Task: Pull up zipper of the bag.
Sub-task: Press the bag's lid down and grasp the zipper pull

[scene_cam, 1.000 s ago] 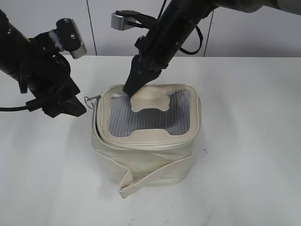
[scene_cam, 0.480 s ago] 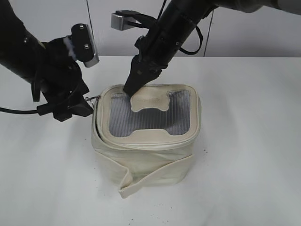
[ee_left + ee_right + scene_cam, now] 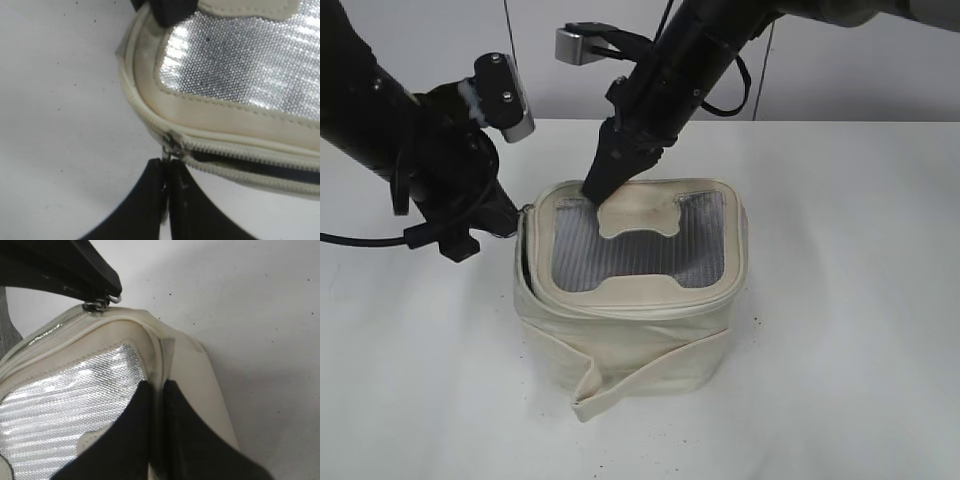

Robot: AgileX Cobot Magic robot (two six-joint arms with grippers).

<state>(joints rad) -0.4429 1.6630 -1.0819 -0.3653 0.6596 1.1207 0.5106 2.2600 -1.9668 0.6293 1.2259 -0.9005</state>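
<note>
My left gripper will open and retake the slider's pull point(image 3: 166, 154) farther out, by its ring, before pulling along the zipper, because its fingertips now pinch the pull right up against the slider.
The cream-white bag point(image 3: 630, 335) stands mid-table, grey mesh top point(image 3: 640, 250) up. My left gripper point(image 3: 512, 222) is at the bag's top left corner. In the left wrist view it point(image 3: 166, 162) is shut on the ring pull of the zipper's silver slider point(image 3: 174, 144). To the right of the slider the zipper track point(image 3: 250, 156) gapes open with a dark gap. My right gripper point(image 3: 595, 190) presses on the top's back left edge. In the right wrist view it point(image 3: 159, 387) is shut on the bag's cream rim point(image 3: 161, 352). The slider also shows there point(image 3: 96, 305).
A loose cream strap point(image 3: 650, 368) hangs across the bag's front side and ends near the table at the front left. The white tabletop point(image 3: 840, 330) surrounds the bag. A pale wall with panel seams point(image 3: 507, 50) rises behind the table.
My left gripper has moved right up to the bag's top left corner and taken hold of the ring pull that stuck out there. The right gripper and bag have stayed still.
</note>
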